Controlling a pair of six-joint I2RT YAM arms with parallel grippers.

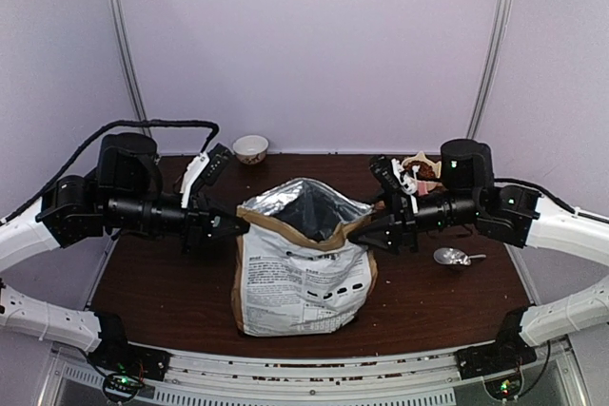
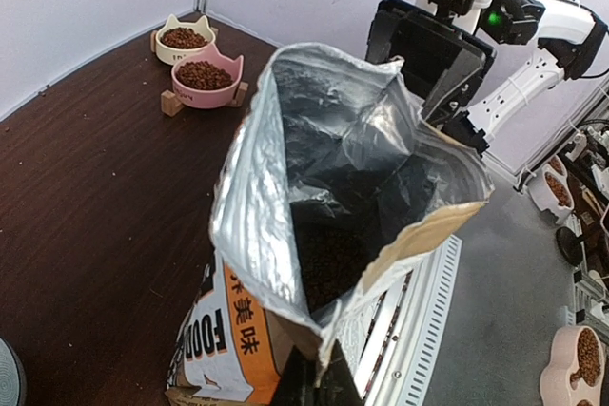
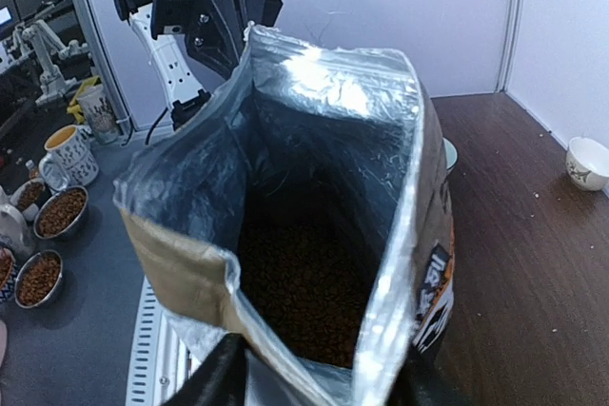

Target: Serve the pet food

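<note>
My left gripper will pinch the bag rim's middle [image 1: 311, 241] after I pull the bag's foil-lined opening flat, as it gapes wide with my grippers at its side rims.
The brown kraft bag [image 1: 300, 268] stands upright mid-table, its foil-lined mouth wide open. Dark reddish-brown pet food [image 3: 304, 282] lies deep inside, also seen in the left wrist view as pet food [image 2: 328, 259]. My left gripper [image 1: 231, 225] is shut on the bag's left rim; its black fingers pinch the foil edge at left gripper [image 2: 322, 368]. My right gripper [image 1: 366, 232] is at the bag's right rim. In the right wrist view the right gripper [image 3: 319, 373] has its fingers well apart, with the bag's near rim between them.
A metal spoon [image 1: 457, 256] lies on the table by the right arm. A small white bowl [image 1: 250, 147] stands at the back. A pink bowl [image 2: 203, 78] and a cream bowl [image 2: 184, 40], both holding kibble, sit at the far right corner.
</note>
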